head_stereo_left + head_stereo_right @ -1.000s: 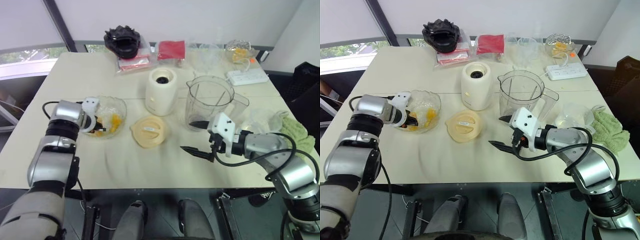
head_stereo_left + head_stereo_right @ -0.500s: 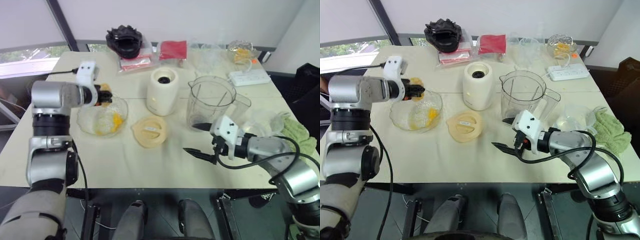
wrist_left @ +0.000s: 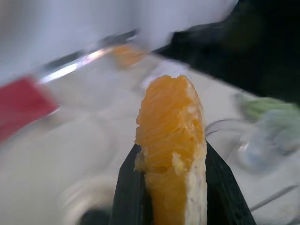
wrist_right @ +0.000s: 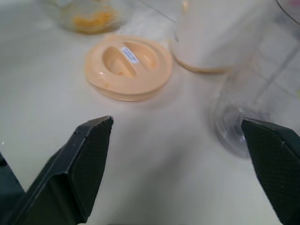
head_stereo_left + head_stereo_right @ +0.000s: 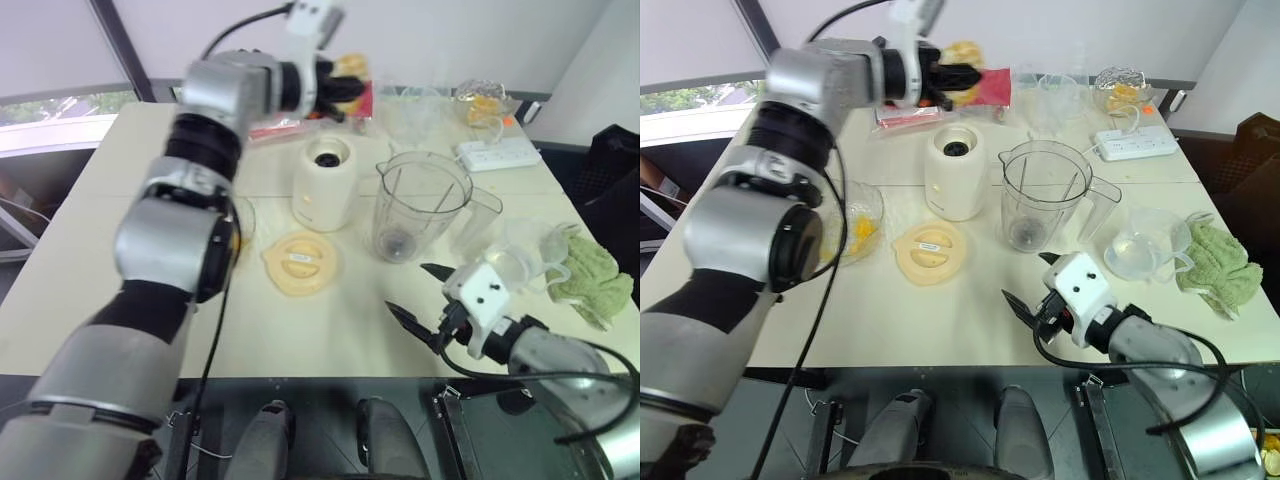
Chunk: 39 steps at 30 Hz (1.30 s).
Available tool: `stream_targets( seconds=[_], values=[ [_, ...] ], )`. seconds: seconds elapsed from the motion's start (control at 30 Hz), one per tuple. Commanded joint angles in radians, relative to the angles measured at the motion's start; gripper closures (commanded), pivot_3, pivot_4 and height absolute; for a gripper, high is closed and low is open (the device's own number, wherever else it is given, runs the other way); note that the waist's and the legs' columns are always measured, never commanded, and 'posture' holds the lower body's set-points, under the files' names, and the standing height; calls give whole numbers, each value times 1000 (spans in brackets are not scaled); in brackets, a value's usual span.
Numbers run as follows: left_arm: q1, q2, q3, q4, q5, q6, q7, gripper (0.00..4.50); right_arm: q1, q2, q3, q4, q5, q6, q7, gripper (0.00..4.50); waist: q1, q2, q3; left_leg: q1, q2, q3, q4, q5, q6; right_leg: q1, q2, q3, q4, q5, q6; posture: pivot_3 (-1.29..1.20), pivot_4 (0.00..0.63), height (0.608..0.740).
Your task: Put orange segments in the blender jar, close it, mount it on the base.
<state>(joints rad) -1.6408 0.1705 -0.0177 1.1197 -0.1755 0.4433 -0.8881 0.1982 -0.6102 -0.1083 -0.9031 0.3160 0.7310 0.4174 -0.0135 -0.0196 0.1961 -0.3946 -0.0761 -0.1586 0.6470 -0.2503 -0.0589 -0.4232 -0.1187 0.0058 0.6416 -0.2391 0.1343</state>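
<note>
The orange segment will lie on the dark middle part at the bottom of the blender jar (image 5: pixel 401 231) after my left gripper releases it.
My left gripper (image 5: pixel 343 86) is raised high over the back of the table, shut on one orange segment (image 3: pixel 171 140), a glossy wedge standing between its black fingers. It hangs above and behind the cream-white base (image 5: pixel 325 183). To the right of the base stands the clear blender jar (image 5: pixel 420 205), open-topped, with its dark hub at the bottom. More orange segments (image 5: pixel 865 230) lie in the crinkled glass bowl (image 5: pixel 855 200), partly hidden by my left arm. My right gripper (image 5: pixel 408 288) is open and empty near the table's front edge, in front of the jar.
The pale-yellow round lid (image 5: pixel 298 262) lies flat in front of the base. A white power strip (image 5: pixel 495 153), a small clear bowl (image 5: pixel 520 245) and a green cloth (image 5: pixel 590 270) sit on the right. Bags and a red packet (image 5: pixel 990 88) line the back edge.
My left gripper has lifted an orange segment out of the glass bowl and swung it up and right, above the base. My right gripper has drawn back toward the front edge, still open.
</note>
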Motion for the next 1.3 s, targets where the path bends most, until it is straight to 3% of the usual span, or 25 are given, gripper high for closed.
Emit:
stream_targets(
  seconds=[0.03,0.2,0.5,0.83,0.93,1.13,1.3],
  values=[
    [-85,-56,45,63,-22,-151,-102,4113,75,33,-59,-127,-46,14,-85,0,-2,0,0,0,0,1,0,0,0,0,0,0,0,0,0,0,150,740],
    [-106,-149,66,135,-11,-230,-146,4113,209,72,-38,-144,-88,-86,-202,0,0,0,0,1,1,2,0,0,1,0,0,1,0,-2,4,0,150,740],
    [3,-278,-11,206,135,-406,-130,4113,569,183,149,-144,-267,-433,-448,0,-1,1,0,3,0,7,0,-2,4,1,0,7,0,-4,7,0,150,740],
    [84,-295,-18,231,245,-473,28,4113,775,320,232,-144,-442,-600,-453,0,4,0,0,4,1,11,0,-3,6,1,0,10,-2,-4,7,0,150,740],
    [93,-292,-15,232,252,-477,31,3208,770,341,215,-144,-457,-596,-418,0,4,0,0,4,1,11,0,-4,7,1,0,10,-2,-4,8,0,150,740],
    [90,-296,6,233,249,-471,81,140,729,360,167,-144,-452,-565,-347,0,3,0,0,4,1,12,0,-4,7,1,0,10,-2,-4,8,0,150,740],
    [63,-270,83,228,204,-466,92,58,690,363,133,-144,-441,-536,-300,0,3,1,0,4,1,12,0,-4,7,1,0,10,-2,-4,8,0,150,740]
  ],
)
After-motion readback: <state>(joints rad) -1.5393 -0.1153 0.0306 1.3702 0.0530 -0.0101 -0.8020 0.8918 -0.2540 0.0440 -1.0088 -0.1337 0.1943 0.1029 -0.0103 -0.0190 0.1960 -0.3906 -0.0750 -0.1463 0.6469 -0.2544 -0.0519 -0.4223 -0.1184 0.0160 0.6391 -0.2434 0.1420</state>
